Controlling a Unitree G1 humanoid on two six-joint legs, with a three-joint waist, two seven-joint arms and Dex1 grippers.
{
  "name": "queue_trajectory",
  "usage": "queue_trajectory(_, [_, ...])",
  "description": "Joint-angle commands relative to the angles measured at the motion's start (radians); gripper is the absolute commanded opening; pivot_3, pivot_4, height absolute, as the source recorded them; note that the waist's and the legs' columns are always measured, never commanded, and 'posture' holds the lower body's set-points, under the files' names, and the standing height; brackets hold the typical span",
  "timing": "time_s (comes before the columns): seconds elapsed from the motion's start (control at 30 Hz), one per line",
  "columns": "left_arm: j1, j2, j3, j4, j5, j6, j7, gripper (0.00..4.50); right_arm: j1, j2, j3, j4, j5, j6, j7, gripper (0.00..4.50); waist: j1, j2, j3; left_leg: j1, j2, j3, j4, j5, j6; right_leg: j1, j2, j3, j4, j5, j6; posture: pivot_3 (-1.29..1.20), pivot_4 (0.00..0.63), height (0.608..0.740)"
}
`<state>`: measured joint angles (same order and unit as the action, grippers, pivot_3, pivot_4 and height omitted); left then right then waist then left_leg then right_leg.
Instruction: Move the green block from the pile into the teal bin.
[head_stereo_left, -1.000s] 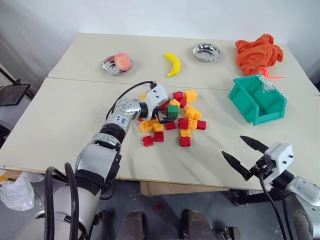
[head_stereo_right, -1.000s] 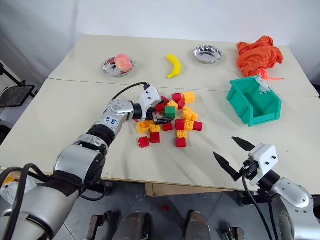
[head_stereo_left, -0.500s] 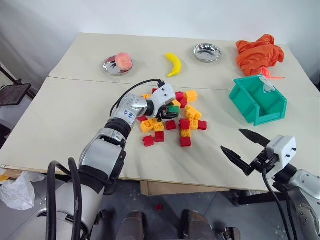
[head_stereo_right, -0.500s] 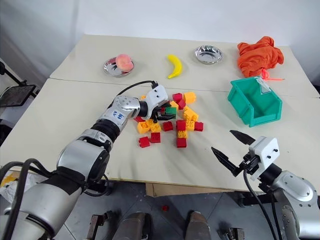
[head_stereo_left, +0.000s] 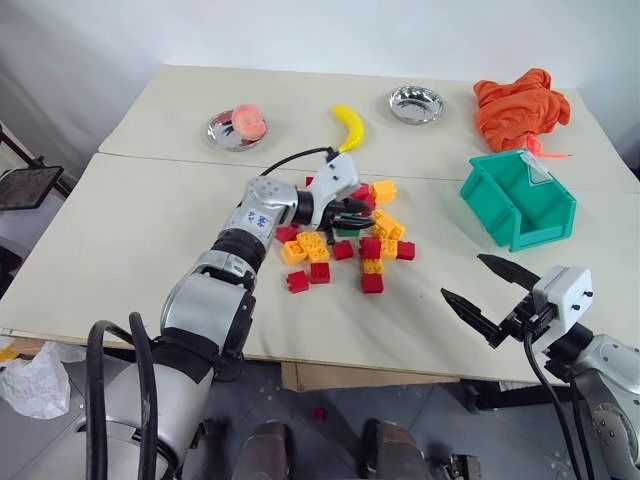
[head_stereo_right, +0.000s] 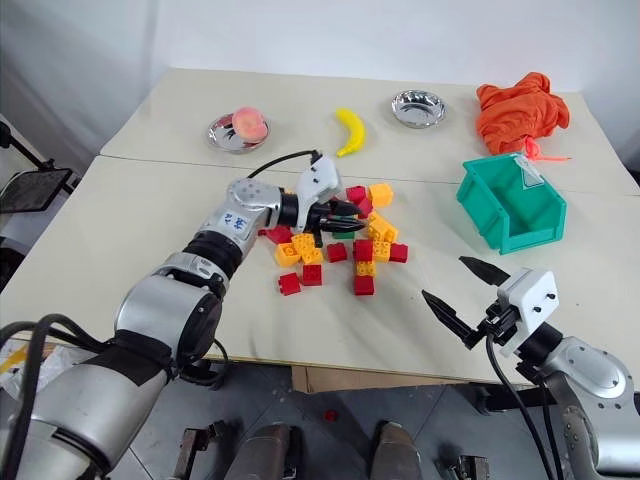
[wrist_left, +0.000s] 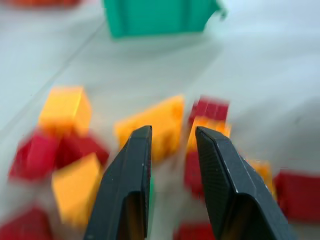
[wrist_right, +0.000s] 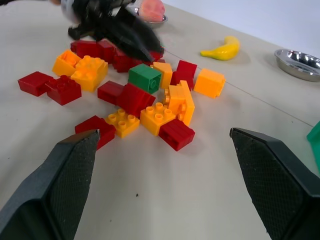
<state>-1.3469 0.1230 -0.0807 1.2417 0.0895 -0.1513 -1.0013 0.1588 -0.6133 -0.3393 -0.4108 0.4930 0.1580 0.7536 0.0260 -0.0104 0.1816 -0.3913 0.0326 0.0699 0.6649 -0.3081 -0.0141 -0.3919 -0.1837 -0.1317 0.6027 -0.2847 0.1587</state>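
Note:
The green block is next: my right gripper should reach into the brick pile and close on the opposite sides of the green block (head_stereo_left: 347, 232) (wrist_right: 145, 78).
The green block (wrist_right: 145, 77) rests on the table in the pile (head_stereo_left: 375, 250) of red, orange and yellow bricks at the table's middle. My left gripper (head_stereo_left: 368, 212) hovers just above it, pointing right toward the teal bin (head_stereo_left: 545, 225). In the left wrist view its fingers (wrist_left: 135, 165) stand shut to a narrow gap with nothing between them, and a green sliver shows low beside one finger. The block sits under the fingertips, apart from them. My right gripper (head_stereo_left: 464, 277) hangs open near the table's front right edge, holding nothing.
Along the back of the table stand a steel bowl with a peach (head_stereo_left: 238, 128), a banana (head_stereo_left: 347, 125), an empty steel bowl (head_stereo_left: 414, 104) and an orange cloth (head_stereo_left: 520, 105). The bin stands right of the pile with bare table between them.
My left gripper closed from wide open, then rose and swung right over the pile. The green block stayed in the pile. The right gripper kept its place.

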Motion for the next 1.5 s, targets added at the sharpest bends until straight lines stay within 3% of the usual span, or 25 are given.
queue_trajectory(0.03, [-0.016, 0.024, 0.0, -0.011, 0.015, -0.005, 0.071, 2.01, 0.015, -0.016, -0.047, -0.03, 0.013, 0.001, -0.003, 4.38, -0.004, 0.0, 0.0, 0.0, 0.0, 0.0, 0.0, 0.0, 0.0, 0.0, 0.0, 0.0, 0.0, 0.0, 0.0, 0.0, 0.15, 0.74])
queue_trajectory(0.17, [0.017, 0.072, -0.026, 0.006, 0.061, -0.045, 0.15, 3.28, 0.01, -0.017, -0.042, -0.04, 0.013, 0.014, -0.009, 4.38, -0.008, 0.0, 0.0, 0.001, 0.0, 0.0, 0.0, 0.0, 0.0, 0.0, 0.0, 0.001, 0.001, 0.0, 0.0, 0.0, 0.15, 0.74])
queue_trajectory(0.3, [0.069, 0.116, 0.076, -0.037, -0.061, -0.098, 0.04, 4.46, -0.107, -0.039, 0.022, -0.027, 0.004, 0.089, -0.028, 4.38, -0.009, 0.0, 0.0, 0.001, 0.0, 0.0, 0.001, 0.0, 0.0, 0.0, 0.0, 0.001, 0.002, 0.0, 0.0, 0.0, 0.15, 0.74])
queue_trajectory(0.5, [0.27, 0.264, 0.161, -0.156, -0.174, -0.166, -0.168, 4.49, -0.386, -0.073, 0.254, 0.076, -0.073, 0.265, -0.012, 4.38, -0.038, 0.0, 0.0, 0.002, 0.001, 0.0, 0.001, 0.0, 0.0, -0.001, 0.0, 0.002, 0.004, 0.0, 0.0, 0.0, 0.15, 0.74])
queue_trajectory(0.6, [0.405, 0.34, 0.213, -0.284, -0.261, -0.12, -0.247, 4.49, -0.613, -0.008, 0.39, 0.224, -0.13, 0.328, -0.007, 4.38, -0.058, 0.0, 0.0, 0.002, 0.001, 0.0, 0.001, 0.0, 0.0, -0.001, 0.0, 0.002, 0.004, 0.0, 0.0, 0.0, 0.15, 0.74])
queue_trajectory(0.7, [0.504, 0.375, 0.228, -0.421, -0.309, -0.064, -0.274, 4.49, -0.745, 0.044, 0.449, 0.337, -0.166, 0.335, 0.005, 4.38, -0.05, 0.0, 0.0, 0.001, 0.001, -0.002, 0.002, 0.0, -0.001, -0.002, 0.0, 0.001, 0.006, 0.0, -0.001, 0.0, 0.15, 0.74])
queue_trajectory(0.83, [0.721, 0.435, 0.251, -0.716, -0.387, 0.048, -0.278, 4.49, -0.969, 0.124, 0.57, 0.61, -0.261, 0.266, 0.098, 4.38, -0.056, 0.0, 0.0, -0.001, 0.0, -0.002, 0.003, 0.0, 0.0, -0.002, -0.001, 0.001, 0.006, 0.0, 0.0, 0.0, 0.15, 0.74])
queue_trajectory(1.1, [0.903, 0.449, 0.263, -1.0, -0.454, 0.187, -0.177, 4.49, -1.184, 0.252, 0.625, 1.027, -0.375, 0.109, 0.191, 4.38, -0.059, 0.0, 0.0, 0.0, 0.0, -0.002, 0.003, 0.0, 0.0, -0.002, -0.001, 0.001, 0.007, 0.0, -0.001, 0.0, 0.15, 0.74])
queue_trajectory(1.5, [0.931, 0.469, 0.261, -1.049, -0.484, 0.209, -0.165, 4.49, -1.383, 0.378, 0.578, 1.505, -0.491, -0.098, 0.152, 4.38, -0.085, 0.0, 0.0, 0.001, 0.0, -0.002, 0.001, 0.001, -0.001, -0.002, -0.001, 0.0, 0.007, 0.0, -0.001, 0.0, 0.15, 0.74])
